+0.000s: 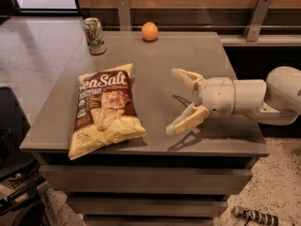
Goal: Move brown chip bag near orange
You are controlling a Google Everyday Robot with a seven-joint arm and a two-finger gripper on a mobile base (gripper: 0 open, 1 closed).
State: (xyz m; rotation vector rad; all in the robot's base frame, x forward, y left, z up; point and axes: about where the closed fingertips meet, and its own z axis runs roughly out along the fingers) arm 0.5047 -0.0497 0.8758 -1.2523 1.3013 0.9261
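My gripper should grip the pale yellow bottom (128,125) of the brown chip bag, at the corner nearest the white arm.
The brown chip bag (104,109) lies flat on the grey table (160,60) at its front left, "Sea Salt" lettering up, pale yellow bottom toward the front edge. The orange (149,31) sits at the table's far edge, near the middle. My gripper (172,100) comes in from the right on a white arm and hovers just above the table, right of the bag. Its two tan fingers (184,121) are spread wide apart and hold nothing. A gap of bare table lies between the gripper and the bag.
A green-and-white soda can (94,36) stands at the table's far left, left of the orange. A wood-panelled wall with metal brackets (257,18) runs behind the table. Speckled floor lies to the right and dark objects at lower left.
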